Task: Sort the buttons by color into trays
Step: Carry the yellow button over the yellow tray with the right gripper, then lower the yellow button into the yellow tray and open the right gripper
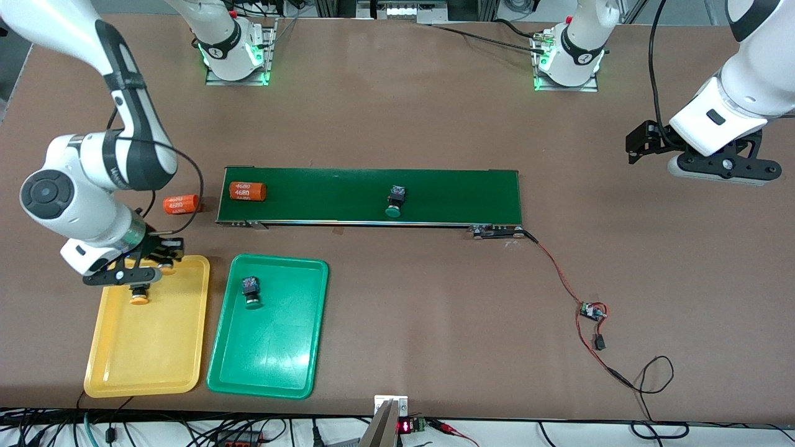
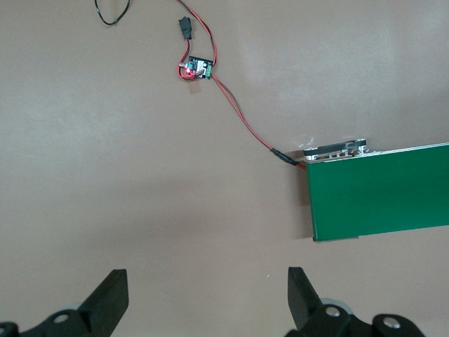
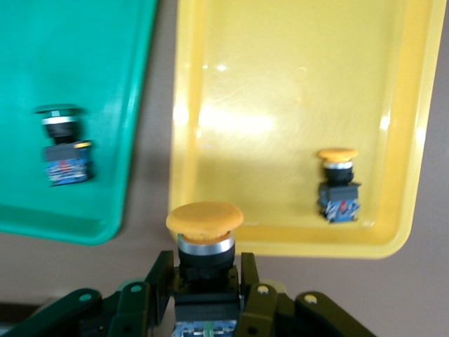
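Next, I let go of the yellow button in my right gripper in the yellow tray (image 1: 163, 293) (image 3: 283, 175), beside the second yellow button, nearer the green tray.
My right gripper (image 1: 166, 256) (image 3: 205, 281) is shut on a yellow button (image 1: 166, 267) (image 3: 204, 232) and holds it over the far rim of the yellow tray (image 1: 149, 347) (image 3: 280, 91). A second yellow button (image 1: 139, 297) (image 3: 338, 186) lies in that tray. A green button (image 1: 251, 292) (image 3: 63, 147) lies in the green tray (image 1: 267, 354) (image 3: 91, 49). Another green button (image 1: 395, 202) lies on the dark-green conveyor belt (image 1: 447, 192) (image 2: 379, 193). My left gripper (image 1: 633, 146) (image 2: 208, 284) is open and empty over bare table at the left arm's end, where it waits.
An orange "4680" cylinder (image 1: 248, 191) lies on the belt at the right arm's end, and another (image 1: 181, 204) lies on the table beside it. Red-black wires with a small circuit board (image 1: 592, 311) (image 2: 196, 68) run from the belt's other end toward the front edge.
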Motion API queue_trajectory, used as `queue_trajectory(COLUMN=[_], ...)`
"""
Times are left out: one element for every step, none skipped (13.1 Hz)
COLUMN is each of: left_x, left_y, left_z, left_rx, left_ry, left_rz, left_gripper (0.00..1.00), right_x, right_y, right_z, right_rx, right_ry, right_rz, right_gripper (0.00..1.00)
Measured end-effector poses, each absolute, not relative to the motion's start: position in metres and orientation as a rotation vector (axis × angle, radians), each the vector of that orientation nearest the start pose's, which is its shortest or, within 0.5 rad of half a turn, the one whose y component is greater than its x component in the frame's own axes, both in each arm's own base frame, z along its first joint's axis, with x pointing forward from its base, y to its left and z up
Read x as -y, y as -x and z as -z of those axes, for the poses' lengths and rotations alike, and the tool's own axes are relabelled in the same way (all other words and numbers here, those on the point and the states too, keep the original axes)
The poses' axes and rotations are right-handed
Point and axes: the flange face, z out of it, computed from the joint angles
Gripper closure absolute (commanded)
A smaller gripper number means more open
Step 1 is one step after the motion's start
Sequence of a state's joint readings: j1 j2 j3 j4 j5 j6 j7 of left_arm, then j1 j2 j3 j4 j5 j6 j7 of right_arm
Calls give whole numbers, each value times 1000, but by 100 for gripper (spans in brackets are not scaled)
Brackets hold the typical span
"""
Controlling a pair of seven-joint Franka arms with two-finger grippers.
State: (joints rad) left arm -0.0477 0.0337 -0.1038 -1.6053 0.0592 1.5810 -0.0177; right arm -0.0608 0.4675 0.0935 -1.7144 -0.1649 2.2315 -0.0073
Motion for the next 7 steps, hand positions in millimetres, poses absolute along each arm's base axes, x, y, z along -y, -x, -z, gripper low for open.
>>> queue_trajectory(left_x=[78,78,78,78,78,78,78], left_y=[-558,-558,-558,-558,-558,-558,-558], left_z=[-590,-591,-591,-591,-591,-591,-591], left_rx=[-210,-210,-210,-210,-209,-209,-209], left_ry=[3073,3073,3073,3073,3073,3073,3073], left_rz=[-82,-81,-81,-81,-81,-81,-81], left_gripper=[0,0,0,0,0,0,0], right_x=[-2,3,4,6,10,19,31], right_y=[-676,-679,-683,-687,-691,-693,-694], right_z=[-309,-294,-278,-265,-253,-242,-233], right_rx=[213,215,218,233,260,286,303], right_ry=[3219,3214,3208,3207,3216,3229,3240], right_rz=[107,125,141,162,194,214,218], right_gripper=[91,91,91,91,91,91,91])
